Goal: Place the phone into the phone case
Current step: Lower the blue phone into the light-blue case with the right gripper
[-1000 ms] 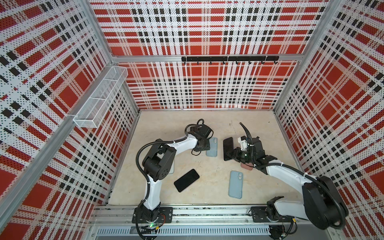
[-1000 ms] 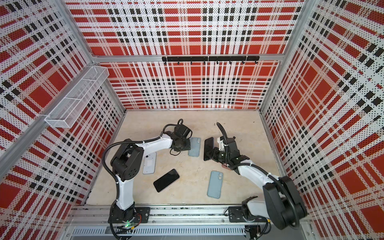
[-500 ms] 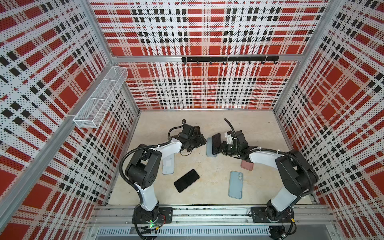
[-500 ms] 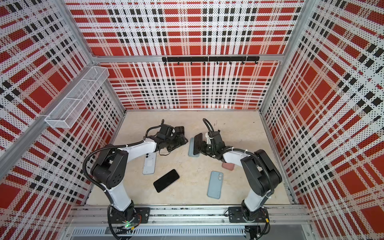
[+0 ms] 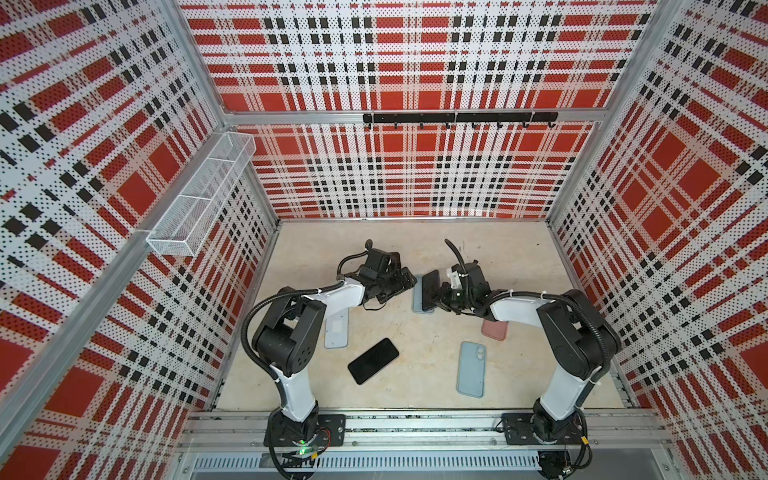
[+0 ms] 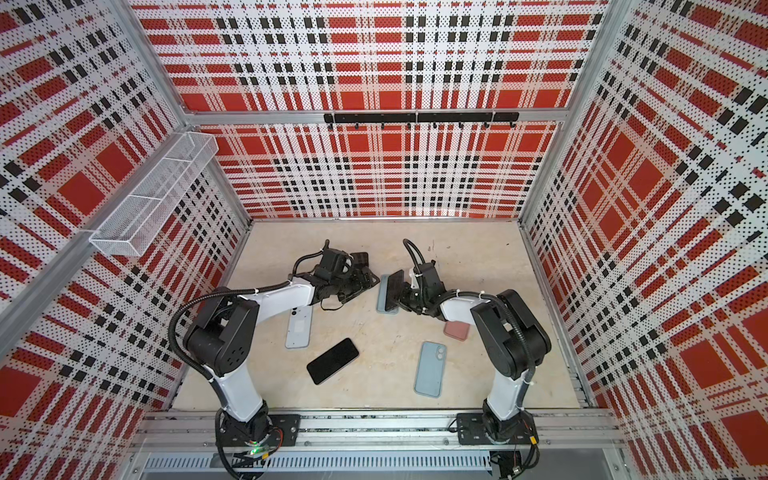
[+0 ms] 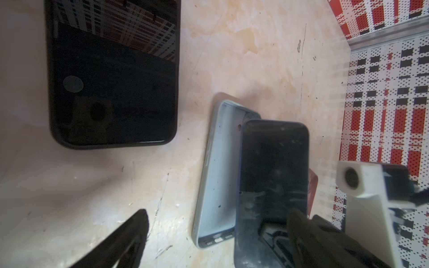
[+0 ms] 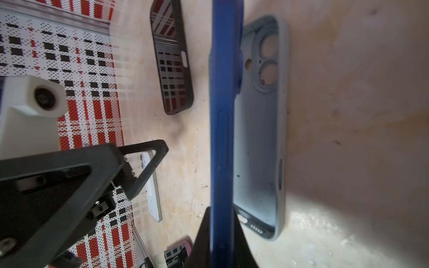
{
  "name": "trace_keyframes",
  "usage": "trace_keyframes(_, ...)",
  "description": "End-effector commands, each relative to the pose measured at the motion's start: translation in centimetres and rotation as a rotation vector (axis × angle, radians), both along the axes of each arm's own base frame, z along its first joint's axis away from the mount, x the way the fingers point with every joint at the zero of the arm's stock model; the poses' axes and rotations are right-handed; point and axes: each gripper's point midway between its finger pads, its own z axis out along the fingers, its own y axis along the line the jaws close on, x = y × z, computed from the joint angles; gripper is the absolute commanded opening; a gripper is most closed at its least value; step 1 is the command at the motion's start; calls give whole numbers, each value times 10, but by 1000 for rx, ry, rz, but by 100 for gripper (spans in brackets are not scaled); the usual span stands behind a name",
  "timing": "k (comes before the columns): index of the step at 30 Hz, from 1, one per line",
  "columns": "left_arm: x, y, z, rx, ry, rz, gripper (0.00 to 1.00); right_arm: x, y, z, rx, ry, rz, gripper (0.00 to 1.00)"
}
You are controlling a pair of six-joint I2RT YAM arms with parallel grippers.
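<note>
My right gripper has the dark blue phone. It will put the phone down inside the open grey-blue phone case (image 5: 424, 293) (image 8: 249, 129) on the middle of the table.
A grey-blue phone case (image 5: 417, 302) (image 6: 381, 300) lies open side up on the table's middle; its empty inside shows in the left wrist view (image 7: 217, 185) and the right wrist view (image 8: 257, 139). My right gripper (image 5: 443, 296) (image 6: 405, 297) (image 8: 221, 222) is shut on a dark blue phone (image 5: 431, 286) (image 6: 395, 290) (image 8: 222, 116). The phone (image 7: 274, 174) is tilted steeply on its long edge over the case's right half. My left gripper (image 5: 405, 283) (image 6: 370, 283) (image 7: 219, 211) stands open just left of the case, holding nothing.
A black-cased phone (image 7: 111, 76) (image 8: 173, 58) (image 6: 360, 259) lies behind the left gripper. Nearer the front lie a pale phone face down (image 5: 336, 328), a black phone (image 5: 372, 360), another empty grey-blue phone (image 5: 471, 370) case and a pink case (image 5: 494, 330) under the right arm.
The left gripper opened and drew back leftwards off the case. The right gripper carried the phone leftwards until it stood over the case.
</note>
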Motion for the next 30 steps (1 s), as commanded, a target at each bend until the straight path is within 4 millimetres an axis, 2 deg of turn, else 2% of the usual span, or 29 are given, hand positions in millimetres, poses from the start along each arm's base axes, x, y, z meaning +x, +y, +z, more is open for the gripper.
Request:
trace_keyframes(1, -1, -2, -2, -8, -2, 7, 95, 21, 14, 19, 41, -91, -10, 0)
trace_keyframes(7, -1, -4, -9, 2, 5, 10, 95, 22, 15, 7, -1, -92, -2, 0)
trace_keyframes(15, 3, -18, -19, -2, 15, -1, 95, 20, 16, -7, -73, -99, 36, 0)
trace_keyframes(30, -2, -38, -38, -42, 47, -15, 94, 7, 20, -47, -41, -13, 25, 0)
